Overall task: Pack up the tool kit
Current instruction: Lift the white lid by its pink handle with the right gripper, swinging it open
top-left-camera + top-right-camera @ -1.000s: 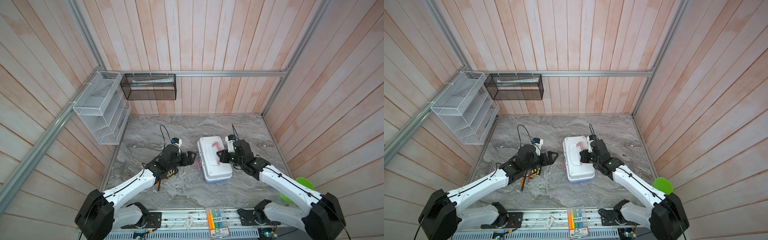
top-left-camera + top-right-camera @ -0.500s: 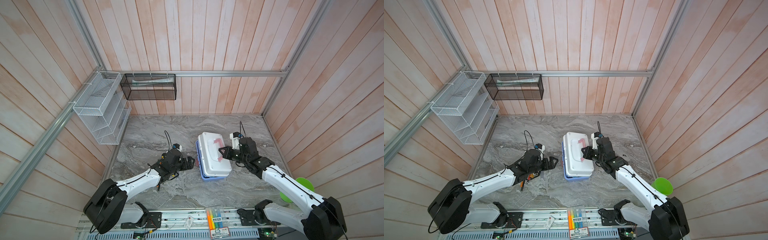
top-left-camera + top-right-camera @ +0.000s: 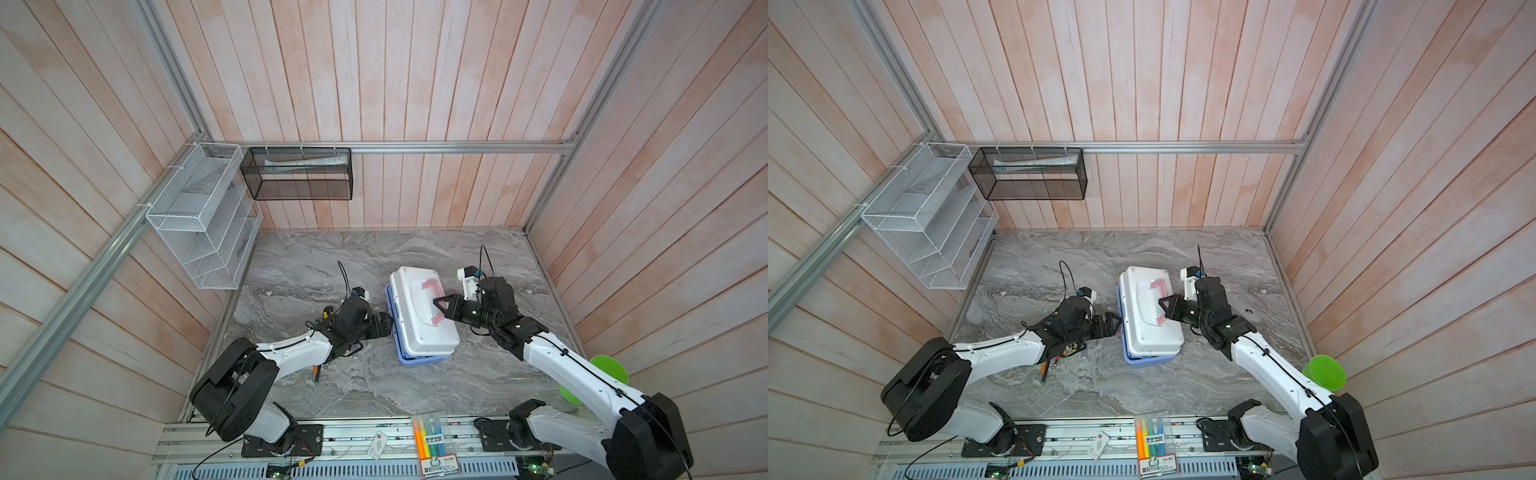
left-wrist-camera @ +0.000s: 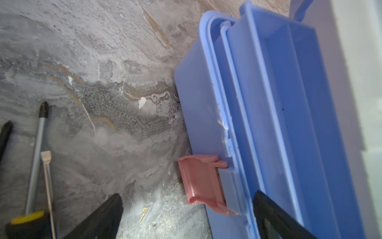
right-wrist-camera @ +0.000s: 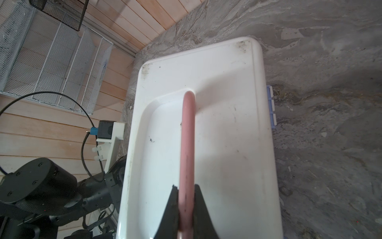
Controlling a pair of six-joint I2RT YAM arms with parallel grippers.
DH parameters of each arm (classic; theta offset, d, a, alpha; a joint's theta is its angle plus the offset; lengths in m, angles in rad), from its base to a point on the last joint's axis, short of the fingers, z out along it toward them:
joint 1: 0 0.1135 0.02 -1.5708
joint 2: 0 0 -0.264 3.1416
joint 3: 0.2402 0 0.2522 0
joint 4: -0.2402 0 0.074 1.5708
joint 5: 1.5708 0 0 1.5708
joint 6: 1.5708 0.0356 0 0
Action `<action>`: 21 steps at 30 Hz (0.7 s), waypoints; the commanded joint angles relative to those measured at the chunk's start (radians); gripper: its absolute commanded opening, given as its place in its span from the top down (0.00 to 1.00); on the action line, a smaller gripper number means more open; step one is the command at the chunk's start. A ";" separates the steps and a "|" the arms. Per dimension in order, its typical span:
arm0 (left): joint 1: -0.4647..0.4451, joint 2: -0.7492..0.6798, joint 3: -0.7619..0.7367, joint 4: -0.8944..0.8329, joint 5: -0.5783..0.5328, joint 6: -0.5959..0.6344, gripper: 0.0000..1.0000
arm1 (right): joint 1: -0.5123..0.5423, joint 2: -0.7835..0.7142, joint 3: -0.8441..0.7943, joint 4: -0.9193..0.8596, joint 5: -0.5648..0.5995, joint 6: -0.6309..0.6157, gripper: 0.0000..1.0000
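Next, my right gripper will swing the lid about upright and let go of its pink handle, so that the lid drops open onto the grey table (image 3: 485, 318) next to the light blue base of the tool kit.
The tool kit sits mid-table in both top views, its white lid (image 3: 424, 320) (image 3: 1148, 328) over a light blue base (image 3: 419, 360) (image 3: 1148, 359). My right gripper (image 5: 186, 187) (image 3: 437, 305) (image 3: 1163, 305) is shut on the pink handle (image 5: 187, 140). The lid (image 4: 361, 62) stands ajar above the blue inner tray (image 4: 289, 103). My left gripper (image 4: 186, 193) (image 3: 384, 326) (image 3: 1115, 324) is open, low at the case's side. Its jaws stand either side of the pink latch (image 4: 198, 182), which hangs loose. Screwdrivers (image 4: 37, 155) (image 3: 1043, 370) lie on the table under the left arm.
A clear pack of highlighters (image 3: 432, 440) lies on the front rail. A green cup (image 3: 602, 374) sits behind the right arm. A white wire rack (image 3: 199, 220) and a black mesh basket (image 3: 297, 174) hang on the walls. Wooden walls close in three sides.
The lid has tipped up on its latch side with my right gripper on the handle, baring the blue base. My left arm has sunk low, its gripper close to the case.
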 commanded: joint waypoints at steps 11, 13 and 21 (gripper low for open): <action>0.002 0.066 0.027 0.000 0.014 0.018 0.00 | -0.009 -0.030 -0.005 0.092 -0.023 0.010 1.00; 0.002 0.075 0.027 0.001 0.012 0.016 0.00 | -0.009 -0.028 -0.003 0.092 -0.025 0.010 1.00; 0.002 0.103 0.029 -0.022 -0.010 0.010 0.00 | -0.023 -0.044 0.034 0.007 0.007 -0.030 1.00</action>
